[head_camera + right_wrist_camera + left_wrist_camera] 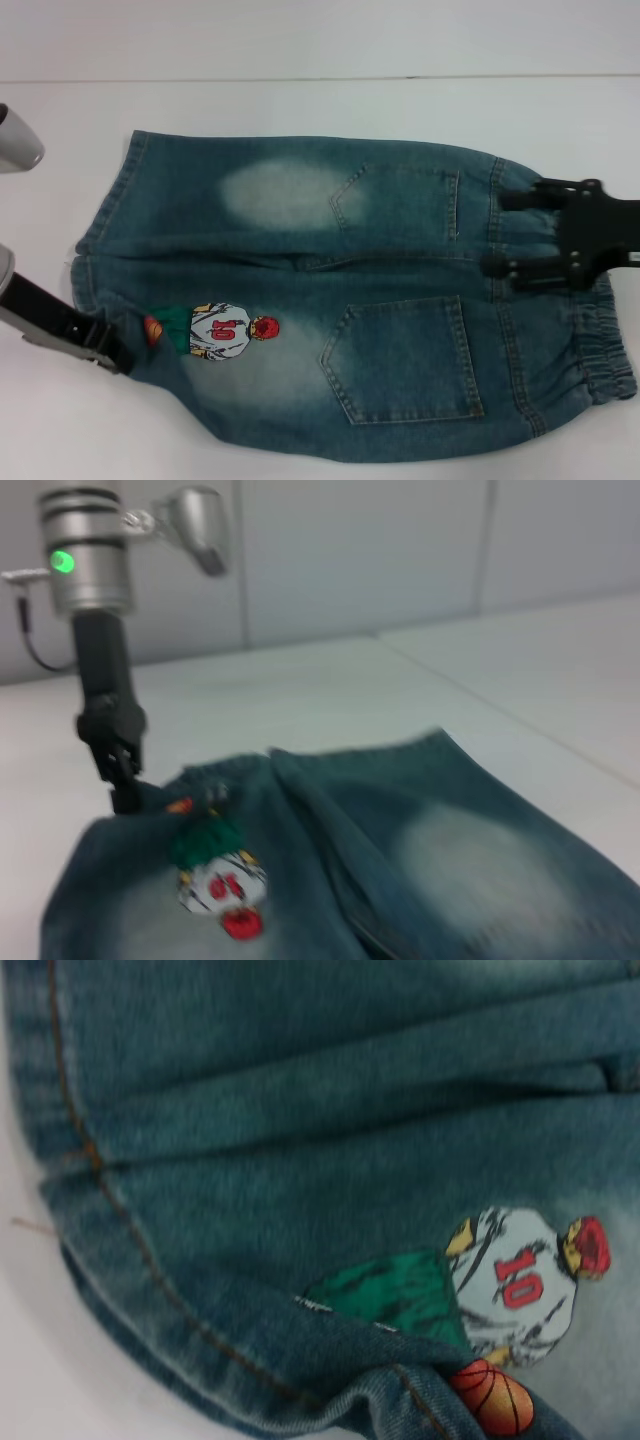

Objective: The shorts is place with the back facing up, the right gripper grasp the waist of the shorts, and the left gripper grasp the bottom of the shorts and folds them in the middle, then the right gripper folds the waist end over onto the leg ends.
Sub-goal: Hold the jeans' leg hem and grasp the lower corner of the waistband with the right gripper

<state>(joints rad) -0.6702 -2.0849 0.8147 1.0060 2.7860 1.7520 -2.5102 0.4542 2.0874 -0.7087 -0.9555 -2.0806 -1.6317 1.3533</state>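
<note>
Next, my right gripper moves to the near-side end of the shorts' gathered waistband (613,388) and closes there, so that the near half can fold over.
The shorts (300,300) lie flat on the white table with the back up, both patch pockets showing. Their waist end (610,350) is at the right and the leg ends at the left. My right gripper (498,233) is open, hovering over the far part of the waist end. At the near-left leg hem, my left gripper (112,352) is shut on the cloth beside the cartoon player (220,330). In the left wrist view that hem curls up by the printed basketball (490,1400). The right wrist view shows the left gripper (124,790) pointing down into the hem.
The white table (300,100) runs around the shorts, and its back edge meets a pale wall (320,40). A silver part of the left arm (15,140) hangs over the table's left side.
</note>
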